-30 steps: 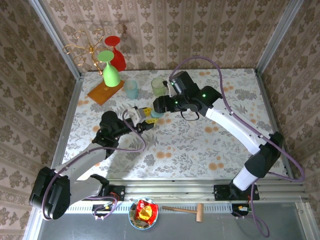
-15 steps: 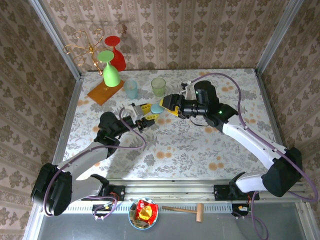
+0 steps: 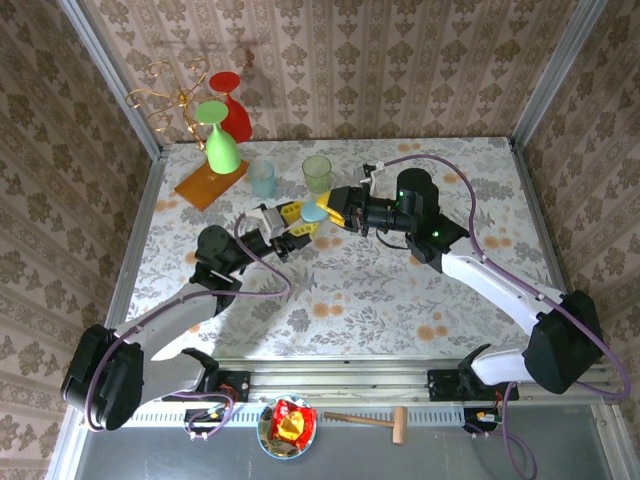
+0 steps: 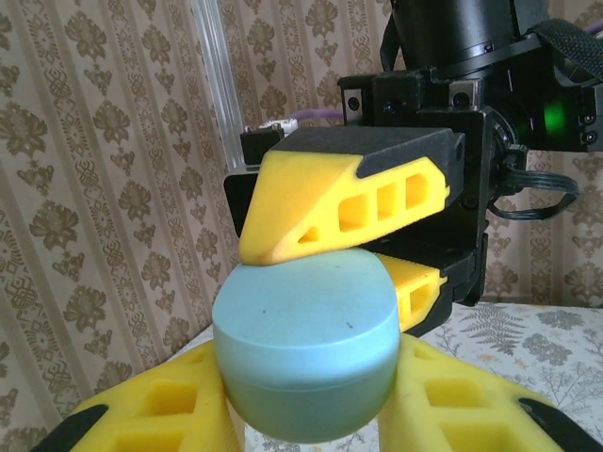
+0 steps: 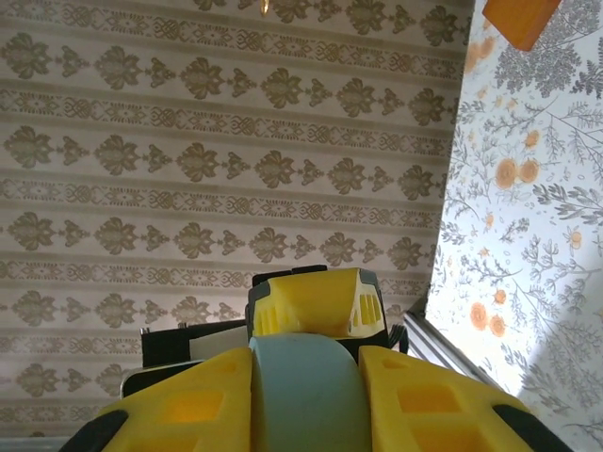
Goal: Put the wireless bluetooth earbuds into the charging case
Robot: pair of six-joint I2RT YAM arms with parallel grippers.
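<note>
Next, my right gripper lets go of the light-blue charging case on the table (image 3: 356,249) beside the orange flowers before the green cup.
A light-blue, pebble-like charging case (image 3: 314,214) hangs above the middle of the table, closed, with both grippers on it. My left gripper (image 3: 298,222) is shut on the case (image 4: 306,339), its yellow fingers pressing the left and right sides as seen in the left wrist view. My right gripper (image 3: 330,208) comes in from the right and is shut on the same case (image 5: 303,395). In the left wrist view one of its fingers (image 4: 349,202) lies on the lid and the other sits behind the case. The left gripper's finger (image 5: 316,301) shows just beyond the case. The earbuds are out of view.
A green cup (image 3: 317,173) and a blue cup (image 3: 263,179) stand just behind the grippers. At the back left a green glass (image 3: 221,140) hangs upside down from a gold wire rack (image 3: 168,100) above an orange board (image 3: 208,185), near a red glass (image 3: 232,105).
The right arm swung round and brought its gripper to the case from the right, then closed its jaws on it. The left gripper kept holding the case, shifting slightly.
</note>
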